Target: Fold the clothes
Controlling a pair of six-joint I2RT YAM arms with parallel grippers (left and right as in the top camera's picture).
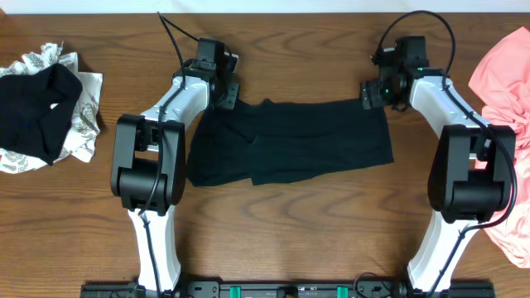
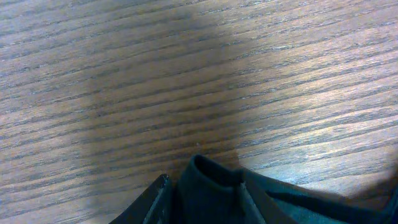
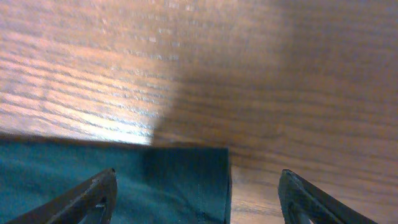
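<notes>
The dark garment's corner is lying flat and loose between the right gripper's open fingers, so that gripper should pinch the garment's far edge (image 3: 186, 153) before both grippers lift.
A dark garment (image 1: 290, 142) lies folded flat across the middle of the table. My left gripper (image 1: 222, 89) is at its far left corner, part open around a pinch of the dark cloth (image 2: 214, 193). My right gripper (image 1: 377, 93) is at the far right corner, open, its fingers (image 3: 198, 193) straddling the garment's corner edge (image 3: 180, 180) without closing on it.
A pile of black and patterned white clothes (image 1: 41, 108) lies at the left edge. A pink garment (image 1: 505, 91) is heaped at the right edge, partly under the right arm. Bare wood table (image 1: 290, 50) lies beyond the grippers.
</notes>
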